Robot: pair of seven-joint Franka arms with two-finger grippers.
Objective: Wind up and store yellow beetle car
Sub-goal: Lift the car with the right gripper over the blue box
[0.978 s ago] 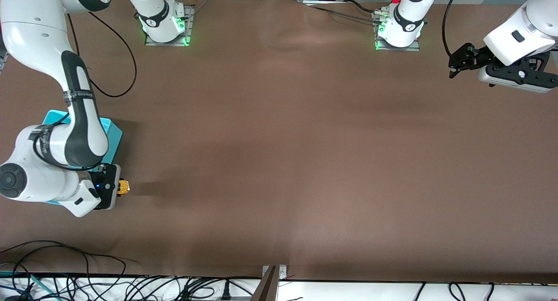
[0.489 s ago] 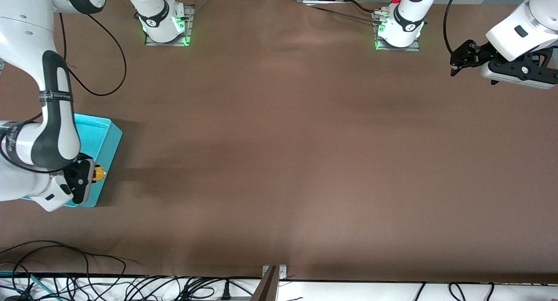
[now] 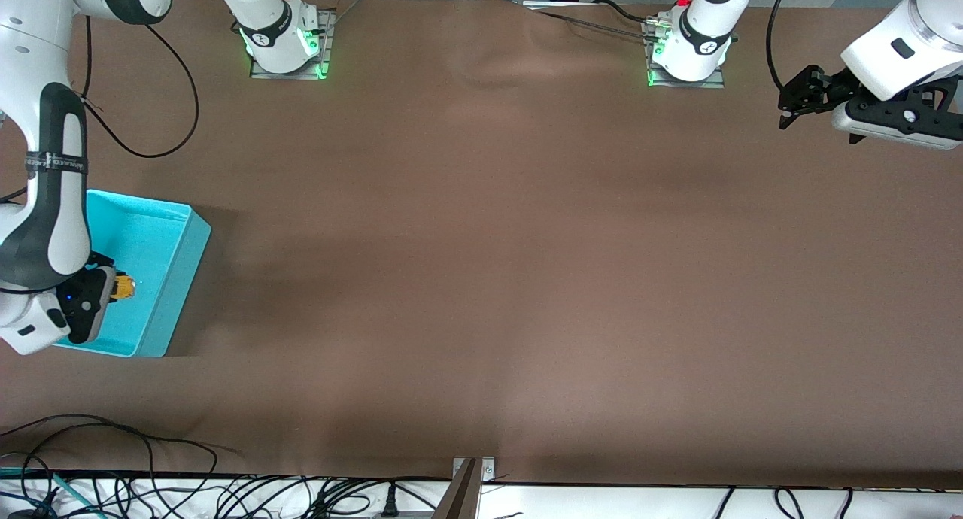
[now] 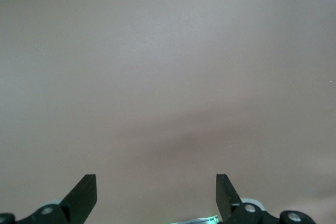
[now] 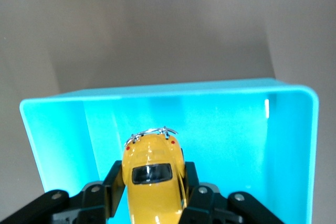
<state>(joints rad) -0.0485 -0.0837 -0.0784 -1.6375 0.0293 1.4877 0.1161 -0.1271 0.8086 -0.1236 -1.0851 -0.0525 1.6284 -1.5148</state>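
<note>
The robot's right gripper needs to set the yellow beetle car down on the turquoise bin's bottom (image 3: 135, 297), close to the bin's side that faces the middle of the table.
The yellow beetle car (image 5: 153, 174) is a small rounded toy with a dark window, and my right gripper (image 5: 152, 178) is shut on its sides. In the front view the car (image 3: 123, 287) shows as a yellow spot at my right gripper (image 3: 111, 289), held over the inside of the turquoise bin (image 3: 177, 250) at the right arm's end of the table. The bin's walls (image 5: 294, 129) show all round the car in the right wrist view. My left gripper (image 3: 790, 105) waits open and empty above bare table at the left arm's end, its two fingertips (image 4: 84, 195) wide apart.
The brown table top (image 3: 496, 263) spreads between the two arms. Cables (image 3: 113, 459) lie along the table's edge nearest the front camera, and a cable loop (image 3: 150, 113) lies by the right arm's base.
My right gripper has carried the car from the table beside the bin across the bin's wall to a place over its inside. The left arm has hardly moved.
</note>
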